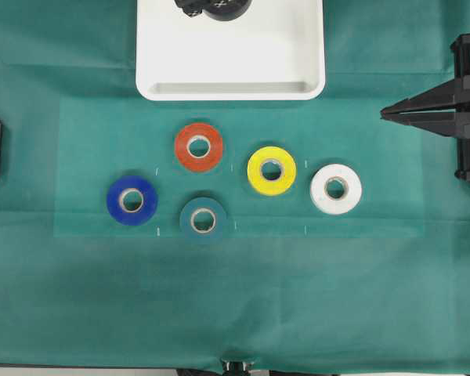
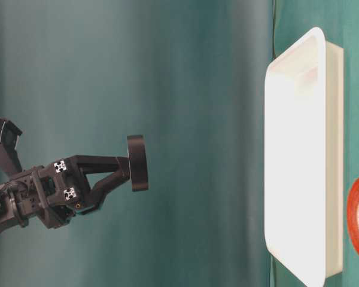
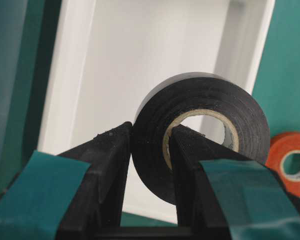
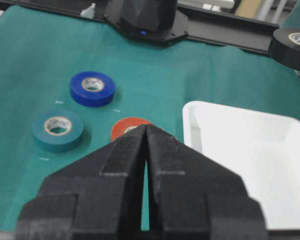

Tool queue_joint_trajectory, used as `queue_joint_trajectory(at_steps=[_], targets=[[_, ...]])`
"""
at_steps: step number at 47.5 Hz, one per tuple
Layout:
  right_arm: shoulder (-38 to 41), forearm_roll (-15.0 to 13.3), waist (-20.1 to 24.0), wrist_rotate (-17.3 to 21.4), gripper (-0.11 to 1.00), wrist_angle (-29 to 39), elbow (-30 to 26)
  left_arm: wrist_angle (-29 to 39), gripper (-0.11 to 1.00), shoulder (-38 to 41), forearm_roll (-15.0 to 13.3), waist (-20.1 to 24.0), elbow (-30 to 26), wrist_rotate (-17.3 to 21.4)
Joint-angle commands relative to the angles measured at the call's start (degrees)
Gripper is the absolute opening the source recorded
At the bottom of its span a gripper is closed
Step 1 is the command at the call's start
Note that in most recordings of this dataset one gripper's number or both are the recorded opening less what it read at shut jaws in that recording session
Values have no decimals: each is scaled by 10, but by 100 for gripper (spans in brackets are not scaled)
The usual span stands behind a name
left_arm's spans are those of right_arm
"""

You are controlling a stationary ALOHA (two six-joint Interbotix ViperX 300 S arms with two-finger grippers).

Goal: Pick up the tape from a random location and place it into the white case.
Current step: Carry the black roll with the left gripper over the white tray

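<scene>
My left gripper is going to set the tape free. It will release it on the white case's bottom [image 1: 214, 48] [image 3: 181, 128], close to the case's side that faces the orange roll.
The tape [image 3: 200, 135], a black roll with a pale core, hangs in the air above the white case [image 3: 70, 100]. My left gripper [image 3: 151, 131] is shut on it, one finger outside the roll and one through its core. From the table-level view the tape [image 2: 137, 162] stands clear of the white case [image 2: 299, 155]. At the top edge of the overhead view the tape [image 1: 223, 8] is partly cut off over the case [image 1: 230, 82]. My right gripper [image 1: 385, 114] rests shut at the table's right side, tips together and holding nothing; the right wrist view shows it [image 4: 146, 127] too.
On the green cloth below the case lie an orange roll [image 1: 199, 146], a yellow roll [image 1: 271, 170], a white roll [image 1: 336, 189], a blue roll [image 1: 131, 200] and a teal roll [image 1: 203, 220]. The left arm's base [image 4: 142, 17] sits across the table.
</scene>
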Motion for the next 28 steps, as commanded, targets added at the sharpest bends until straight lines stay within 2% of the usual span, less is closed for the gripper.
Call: queue_joint_trajectory(at_steps=[1, 15, 28], targets=[[3, -1, 0, 1, 0, -4, -17, -2, 20, -13, 0, -1, -10, -1], [3, 0, 0, -1, 0, -3, -17, -12, 20, -8, 0, 0, 2, -1], [4, -1, 1, -1, 0, -3, -16, -79, 20, 9, 0, 4, 69, -1]])
